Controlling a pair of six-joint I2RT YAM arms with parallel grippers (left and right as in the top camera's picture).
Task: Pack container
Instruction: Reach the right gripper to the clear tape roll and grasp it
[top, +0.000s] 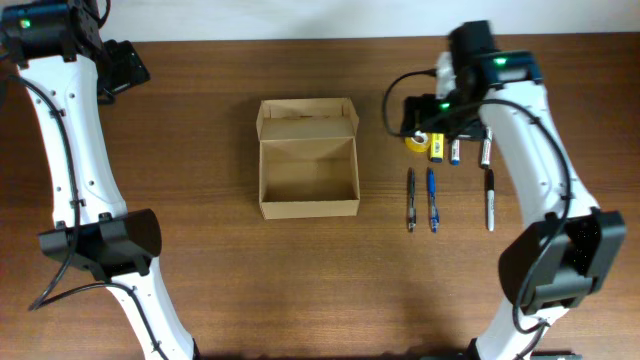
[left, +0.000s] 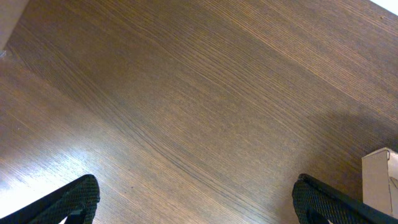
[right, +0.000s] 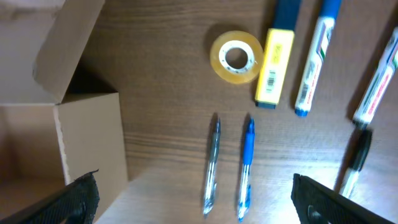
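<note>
The robot's right gripper needs to next move to the tape roll's side (top: 409, 144) (right: 218, 59) nearest the cardboard box and close there, with one finger inside the hole of the tape roll.
The container (top: 308, 205) is an open tan cardboard box at mid table, its flap lid (top: 307, 118) standing at the back; it is empty. Its side also shows in the right wrist view (right: 93, 137), and a corner shows in the left wrist view (left: 379, 186). My right gripper (top: 420, 112) is open and hovers above the supplies to the right of the box. In the right wrist view its fingers (right: 186, 208) flank a grey pen (right: 212, 162) and a blue pen (right: 246, 165). My left gripper (top: 125, 68) is open and empty at the far left back, over bare wood (left: 199, 205).
To the right of the box lie a tape roll (right: 236, 56), a yellow highlighter (right: 274, 65), a blue-capped marker (right: 314, 62), another marker (right: 378, 81) and a black marker (top: 490, 200). The grey pen (top: 411, 198) and tape roll (top: 432, 198) lie nearest the box.
</note>
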